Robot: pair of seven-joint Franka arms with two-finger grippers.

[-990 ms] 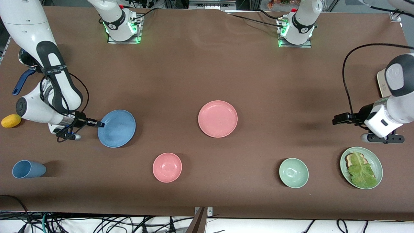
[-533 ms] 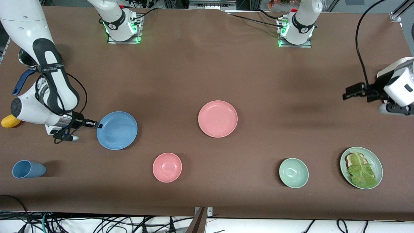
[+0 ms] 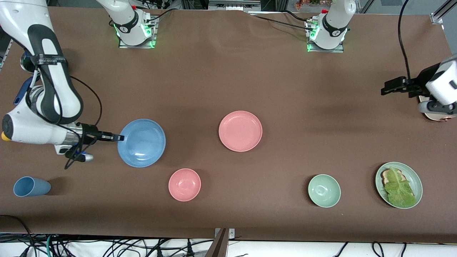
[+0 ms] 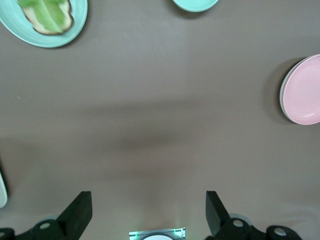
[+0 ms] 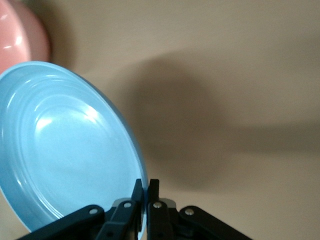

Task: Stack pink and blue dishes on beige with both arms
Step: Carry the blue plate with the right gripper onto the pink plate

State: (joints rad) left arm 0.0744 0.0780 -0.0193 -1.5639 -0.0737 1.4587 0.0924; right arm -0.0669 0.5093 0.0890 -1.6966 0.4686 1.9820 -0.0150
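Observation:
My right gripper is to let go of the light blue plate, now held tilted above the table, on top of the pink plate (image 3: 240, 131), which lies flat in the middle of the table.
My right gripper (image 3: 119, 137) is shut on the rim of the light blue plate (image 3: 141, 142), holding it tilted above the table near the right arm's end. In the right wrist view the fingertips (image 5: 145, 187) pinch the blue plate's (image 5: 65, 150) edge. The pink plate (image 3: 240, 131) lies flat mid-table; the left wrist view has the pink plate (image 4: 302, 90) at its edge. My left gripper (image 3: 386, 88) hangs open and empty in the air at the left arm's end, its fingers (image 4: 80, 210) wide apart. A beige object (image 3: 438, 117) is mostly hidden under the left wrist; only a sliver shows.
Nearer the front camera stand a blue cup (image 3: 31, 186), a small pink bowl (image 3: 184, 184), a pale green bowl (image 3: 324, 190) and a green plate with bread and lettuce (image 3: 398, 185). A yellow object (image 3: 3, 135) peeks out by the right arm.
The right gripper has lifted the blue plate off the table and carried it a little toward the middle. The left arm has swung away from the lettuce plate to over the beige object.

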